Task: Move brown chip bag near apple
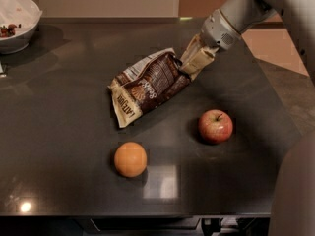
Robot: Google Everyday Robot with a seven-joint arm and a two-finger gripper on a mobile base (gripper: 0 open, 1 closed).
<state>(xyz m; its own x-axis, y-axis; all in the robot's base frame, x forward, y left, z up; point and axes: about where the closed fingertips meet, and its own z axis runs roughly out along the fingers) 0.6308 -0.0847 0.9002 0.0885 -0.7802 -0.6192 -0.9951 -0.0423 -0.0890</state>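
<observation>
I need to have my gripper let go of the brown chip bag on the dark table (204, 85), just behind the red apple. The bag now hangs tilted near the table.
The brown chip bag (147, 85) is crinkly dark brown with cream edges and a white label. It hangs tilted, its right end lifted and its lower left corner near the dark table (64, 132). My gripper (191, 68) is shut on the bag's upper right end, coming in from the upper right. The red apple (215, 126) sits on the table to the lower right of the bag, a short gap away from it.
An orange round fruit (130, 159) lies in front of the bag, left of the apple. A white bowl (17, 21) with some food stands at the far left corner. The table's right edge runs near the apple. My arm's bulk fills the right side.
</observation>
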